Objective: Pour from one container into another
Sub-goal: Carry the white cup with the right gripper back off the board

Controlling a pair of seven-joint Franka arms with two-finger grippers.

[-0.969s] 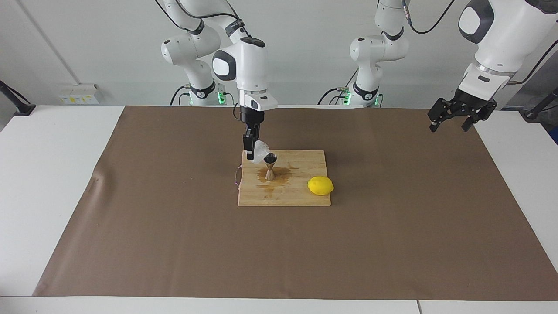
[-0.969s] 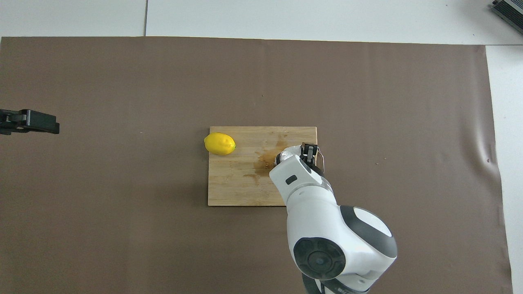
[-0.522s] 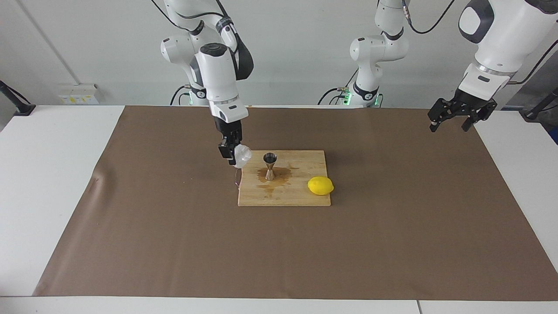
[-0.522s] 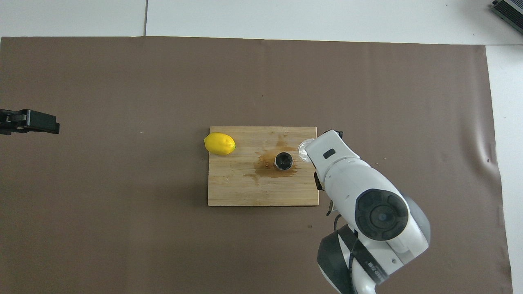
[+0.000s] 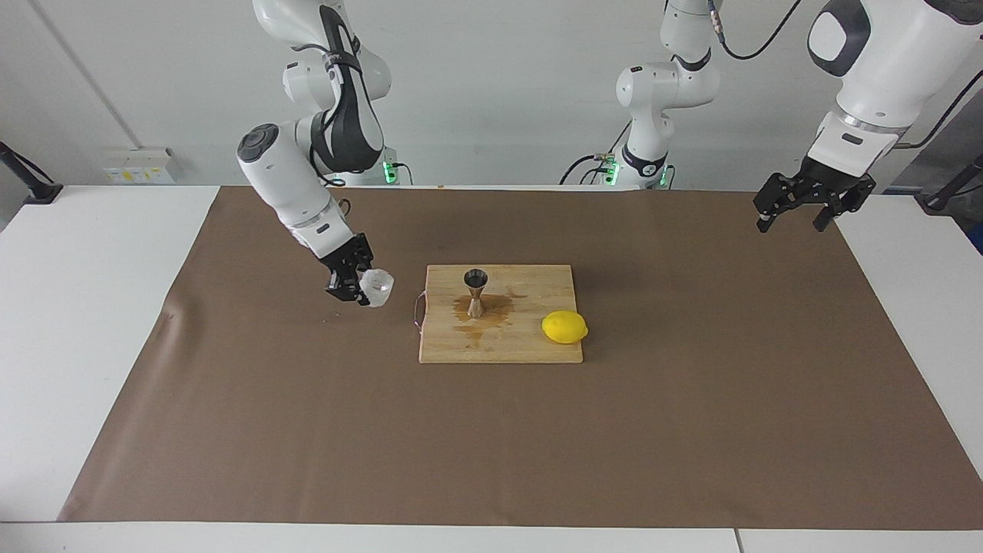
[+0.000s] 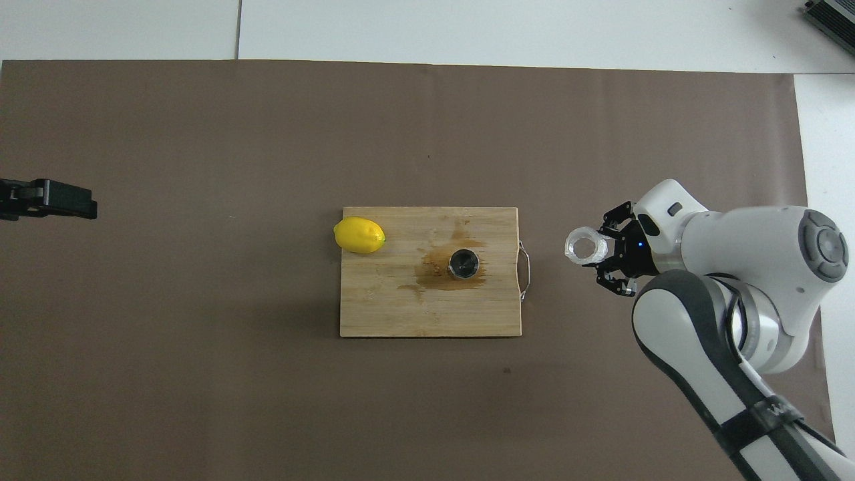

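Next, I set the whitish tumbler on the brown mat out (image 6: 630,256) past the board's wire handle, using my right gripper.
The textured whitish tumbler (image 5: 378,287) is held in my right gripper (image 5: 359,291), which is shut on it. The gripper holds it roughly upright, low over the brown mat beside the board's handle, toward the right arm's end of the table. The overhead view shows the tumbler's open mouth (image 6: 586,245) just ahead of the right gripper (image 6: 599,252). The steel jigger (image 5: 475,292) stands upright on the wooden board (image 5: 530,347), in a brown wet stain; from above I see its dark mouth (image 6: 463,262). My left gripper (image 5: 795,212) waits open and empty, raised over the mat's edge.
A yellow lemon (image 5: 564,327) lies at the board's corner toward the left arm's end, also in the overhead view (image 6: 359,235). The board (image 6: 381,308) has a wire handle (image 6: 526,268) facing the tumbler. A brown mat (image 5: 691,415) covers the table.
My right gripper has swung the tumbler from tipped over the jigger, off the board toward the right arm's end, and lowered it near the mat. The left arm has not moved.
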